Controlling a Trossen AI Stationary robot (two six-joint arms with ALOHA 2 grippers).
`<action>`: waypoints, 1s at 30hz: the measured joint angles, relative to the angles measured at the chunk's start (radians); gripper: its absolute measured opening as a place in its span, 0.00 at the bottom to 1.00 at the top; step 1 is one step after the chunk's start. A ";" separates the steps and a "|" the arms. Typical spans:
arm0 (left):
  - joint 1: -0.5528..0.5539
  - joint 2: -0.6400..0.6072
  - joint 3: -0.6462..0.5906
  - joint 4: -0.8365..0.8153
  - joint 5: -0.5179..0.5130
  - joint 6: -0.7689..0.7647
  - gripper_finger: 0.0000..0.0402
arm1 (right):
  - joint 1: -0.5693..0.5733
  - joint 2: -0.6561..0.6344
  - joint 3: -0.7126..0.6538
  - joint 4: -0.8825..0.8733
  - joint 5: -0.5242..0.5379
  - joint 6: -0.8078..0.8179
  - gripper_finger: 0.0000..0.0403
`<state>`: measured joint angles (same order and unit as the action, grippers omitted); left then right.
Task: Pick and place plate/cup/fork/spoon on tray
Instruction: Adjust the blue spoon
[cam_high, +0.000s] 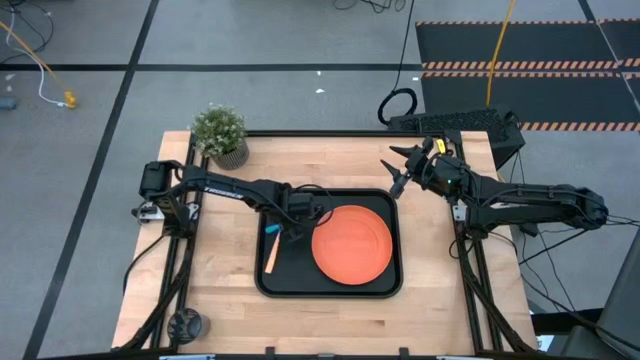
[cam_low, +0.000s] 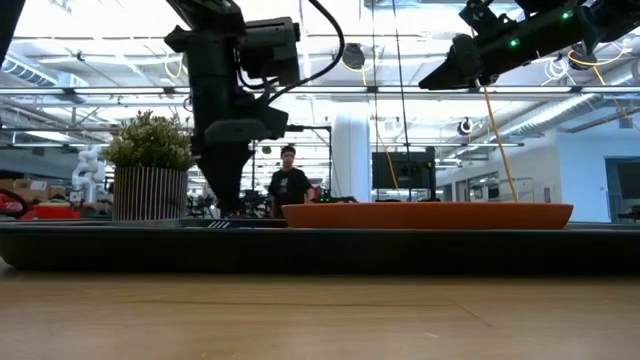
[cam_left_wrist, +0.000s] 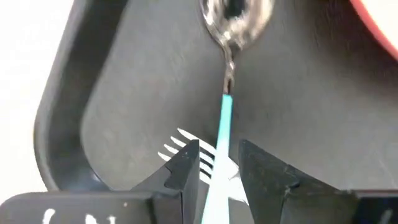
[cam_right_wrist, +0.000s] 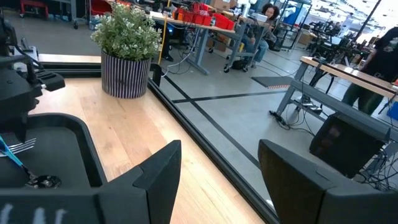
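Note:
I will take the spoon's blue handle, which lies across the fork, nearer the spoon's bowl (cam_left_wrist: 226, 112) with my left gripper, then lift it clear and lay it beside the plate.
The black tray (cam_high: 385, 283) lies mid-table. The orange plate (cam_high: 352, 243) lies flat in its right half and shows edge-on in the low view (cam_low: 430, 214). The orange-handled fork (cam_high: 270, 254) lies in the tray's left part, and its tines (cam_left_wrist: 181, 148) show beside my left fingers. My left gripper (cam_high: 289, 226) is low over the tray's left part, part open around the blue-handled spoon (cam_left_wrist: 225, 112). My right gripper (cam_high: 398, 172) is open and empty, raised over the table's far right. A small dark cup (cam_high: 185, 323) stands at the near left corner. My left gripper has the spoon's light blue handle (cam_left_wrist: 219, 163) between its two fingers, partway along it, nearer the bowl. The fingers come from above, pointing down, and the handle runs out between them. The spoon tilts: its bowl (cam_left_wrist: 235, 20) rests on the tray floor and its handle end is raised.
A grey pot with a green plant (cam_high: 222, 135) stands at the table's far left, behind the tray. Bare wood lies left, right and near of the tray. A person stands far off in the room (cam_low: 289, 185).

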<state>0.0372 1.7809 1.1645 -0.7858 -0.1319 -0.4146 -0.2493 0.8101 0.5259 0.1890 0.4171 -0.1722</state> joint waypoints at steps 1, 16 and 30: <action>0.003 0.000 0.000 0.012 -0.012 0.009 0.28 | 0.000 0.000 0.000 0.000 0.000 0.001 0.52; 0.039 0.111 0.004 0.077 0.052 0.118 0.28 | -0.004 0.000 0.000 -0.009 0.000 0.000 0.52; 0.049 0.074 -0.002 0.066 0.085 0.007 0.04 | -0.013 0.000 0.000 -0.008 0.000 0.003 0.52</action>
<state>0.0864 1.8551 1.1629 -0.7195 -0.0468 -0.4074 -0.2623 0.8097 0.5255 0.1810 0.4175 -0.1696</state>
